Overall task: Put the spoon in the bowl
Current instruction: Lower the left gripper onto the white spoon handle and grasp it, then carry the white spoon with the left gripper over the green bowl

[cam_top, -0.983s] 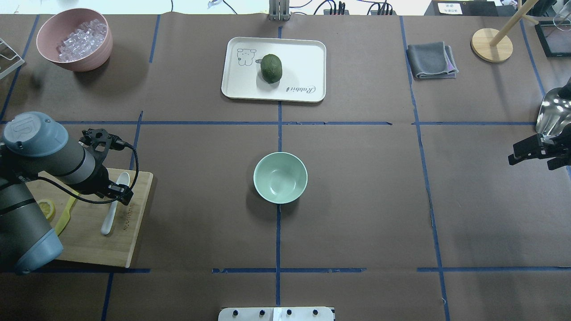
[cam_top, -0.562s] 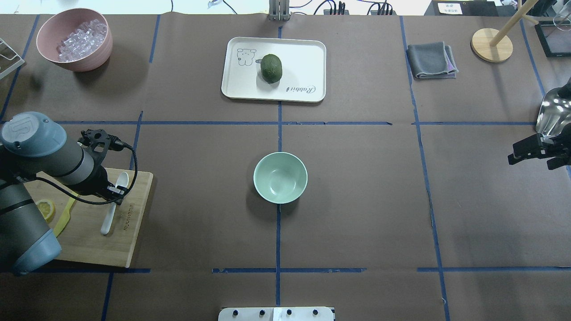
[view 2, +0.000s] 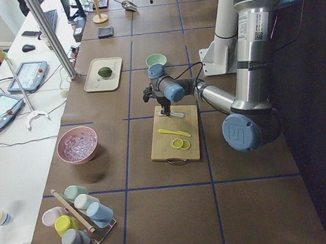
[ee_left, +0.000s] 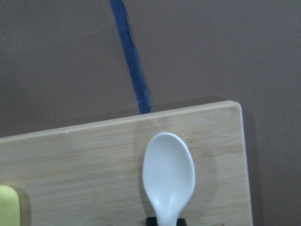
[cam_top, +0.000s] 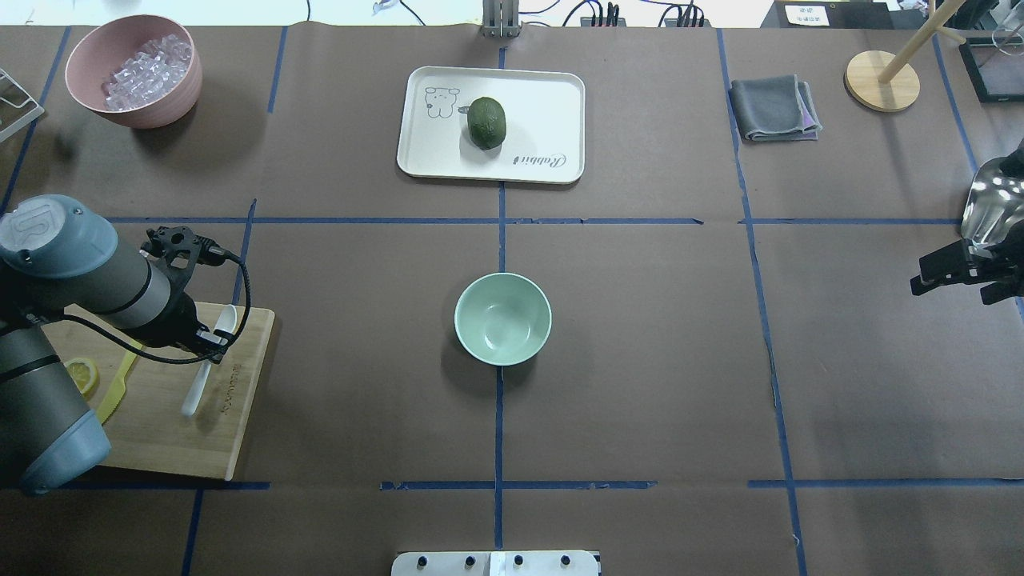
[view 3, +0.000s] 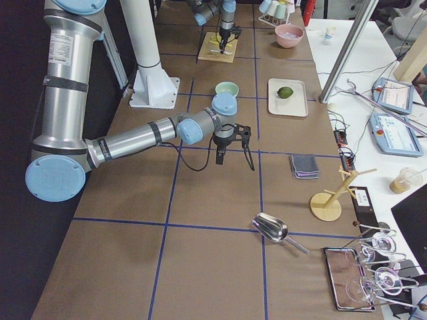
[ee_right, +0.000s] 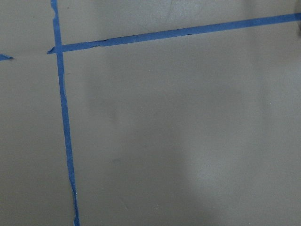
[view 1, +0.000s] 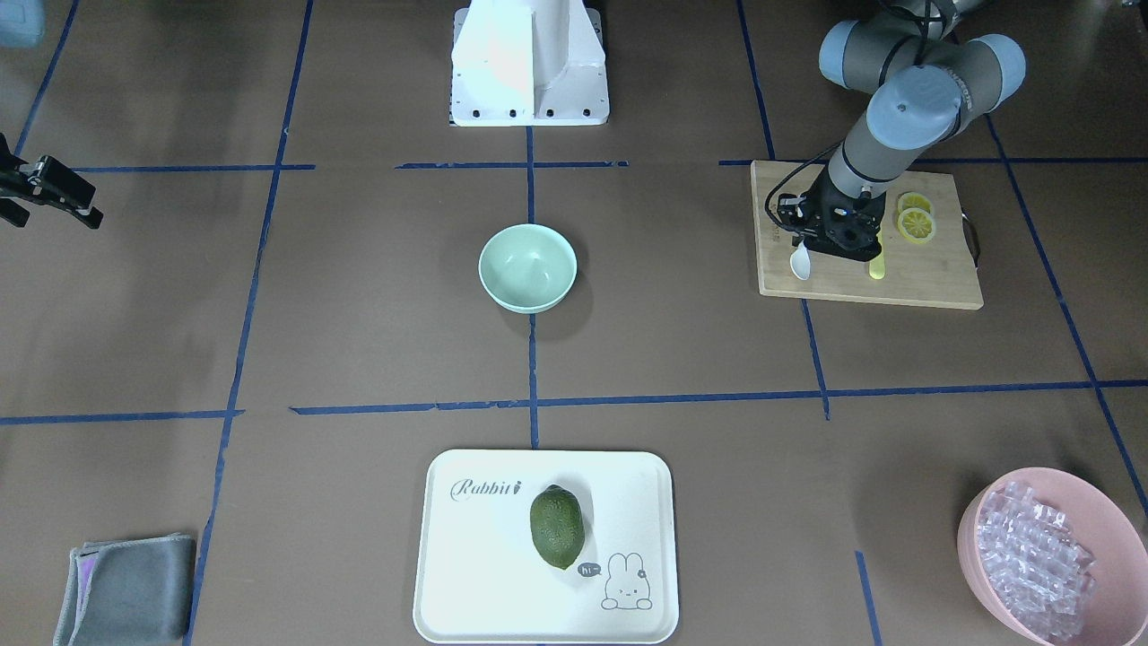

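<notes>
My left gripper releases the white spoon next inside the mint-green bowl [view 1: 525, 282], scoop toward the white tray. The spoon is over the wooden cutting board.
The white spoon [cam_top: 196, 384] is over the wooden cutting board [cam_top: 172, 432] at the table's left. My left gripper [cam_top: 211, 340] is shut on the spoon's neck just behind the scoop. The scoop [ee_left: 168, 175] casts a wide shadow on the board, so it seems slightly raised. It also shows in the front view [view 1: 800, 263]. The mint-green bowl [cam_top: 502, 318] stands empty at the table's middle, well to the right of the spoon. My right gripper [view 3: 219, 159] hangs over bare table at the right edge. It is open.
A yellow knife [cam_top: 116, 388] and lemon slices [view 1: 917, 218] lie on the board. A pink bowl of clear cubes [cam_top: 134, 70] stands at the far left. A white tray [cam_top: 544, 112] holds an avocado [cam_top: 486, 122]. A grey cloth [cam_top: 774, 108], a wooden stand and a metal scoop [cam_top: 992, 204] are at the right.
My left gripper has settled on the spoon's neck. The spoon has shifted a little toward the far right, and a shadow now shows beside its handle. The right arm has not moved.
</notes>
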Controlling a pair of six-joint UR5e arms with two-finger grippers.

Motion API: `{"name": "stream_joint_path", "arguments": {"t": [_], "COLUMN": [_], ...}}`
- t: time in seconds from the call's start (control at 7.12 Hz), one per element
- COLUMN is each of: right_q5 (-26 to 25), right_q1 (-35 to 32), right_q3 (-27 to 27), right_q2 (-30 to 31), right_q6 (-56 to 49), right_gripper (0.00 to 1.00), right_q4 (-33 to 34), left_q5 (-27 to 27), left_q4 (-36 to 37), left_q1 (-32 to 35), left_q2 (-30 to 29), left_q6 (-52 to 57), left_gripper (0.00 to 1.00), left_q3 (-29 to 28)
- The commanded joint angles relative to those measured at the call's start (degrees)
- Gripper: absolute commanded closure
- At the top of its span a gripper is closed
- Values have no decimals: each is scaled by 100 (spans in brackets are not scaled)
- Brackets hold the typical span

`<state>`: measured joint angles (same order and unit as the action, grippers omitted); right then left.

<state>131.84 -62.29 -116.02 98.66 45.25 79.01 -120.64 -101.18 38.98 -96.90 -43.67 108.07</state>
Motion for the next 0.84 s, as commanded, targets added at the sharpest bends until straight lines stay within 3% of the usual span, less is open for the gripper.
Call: {"name": "stream_joint_path", "arguments": {"t": [0.0, 0.28, 0.7], "right_q5": [0, -166, -167], "right_q1": [-81, -161, -179], "right_q3": [18, 53, 54], "right_q2": [13, 4, -5], "right_q6": [-24, -33, -33], "right_gripper": [0, 0, 0], "right_q4": [0, 9, 9], "left_q5": [14, 40, 67], "left_q4": [1067, 2020, 1962], "left_q1": [-13, -440, -690], "left_q2": [-728, -2056, -3989], "left_q6": [-10, -27, -273], "left_gripper": [100, 100, 100], "left_q3": [651, 418, -1422]}}
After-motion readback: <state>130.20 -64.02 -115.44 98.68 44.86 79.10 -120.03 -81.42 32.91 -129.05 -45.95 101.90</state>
